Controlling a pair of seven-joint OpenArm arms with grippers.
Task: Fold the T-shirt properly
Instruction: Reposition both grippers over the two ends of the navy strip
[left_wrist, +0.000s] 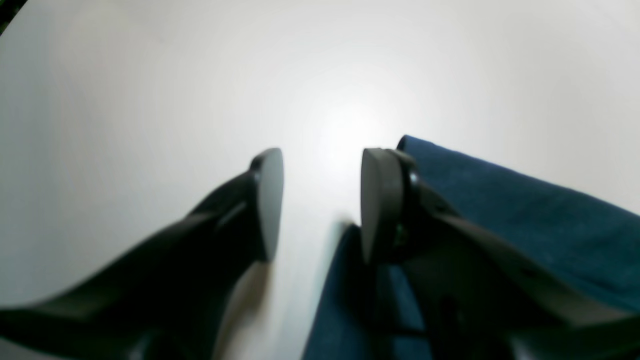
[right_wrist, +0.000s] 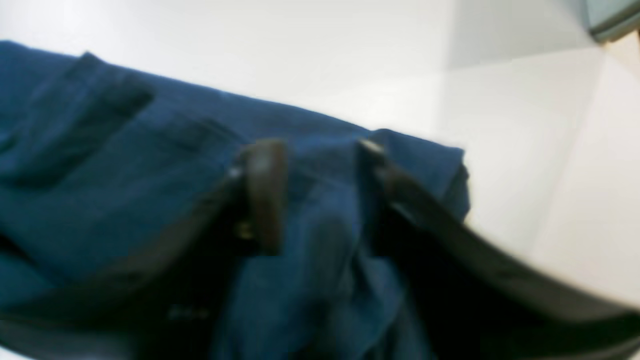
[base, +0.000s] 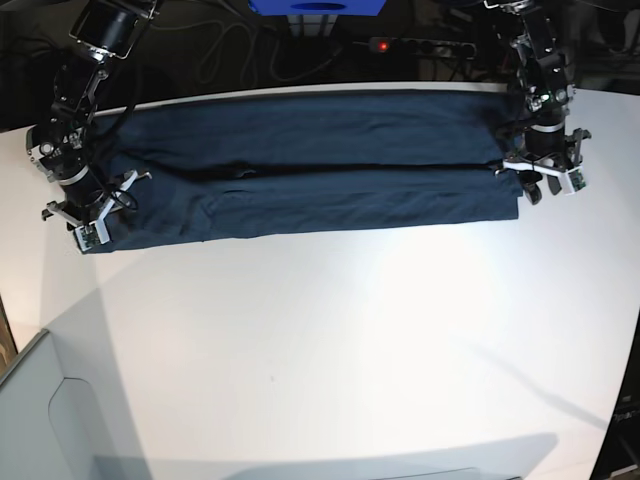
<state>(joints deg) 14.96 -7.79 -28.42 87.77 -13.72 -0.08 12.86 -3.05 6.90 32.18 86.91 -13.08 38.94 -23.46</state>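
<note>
The end of the band under my right gripper is rumpled, and its upper layer stops short of the far edge. Next, I pinch that layer (base: 148, 203) and pull it back.
The dark navy T-shirt (base: 320, 170) lies as a long folded band across the far part of the white table (base: 330, 350). My left gripper (base: 546, 186) is at the band's right end. In the left wrist view it (left_wrist: 322, 200) is open, with bare table in the gap and a shirt corner (left_wrist: 525, 215) under one finger. My right gripper (base: 92, 228) is at the band's left end. In the right wrist view it (right_wrist: 317, 195) is open low over rumpled shirt fabric (right_wrist: 125, 175), which fills the gap between the fingers.
Cables and a power strip with a red light (base: 380, 45) lie behind the table's far edge, next to a blue object (base: 318, 5). A grey box (base: 40, 420) stands at the front left corner.
</note>
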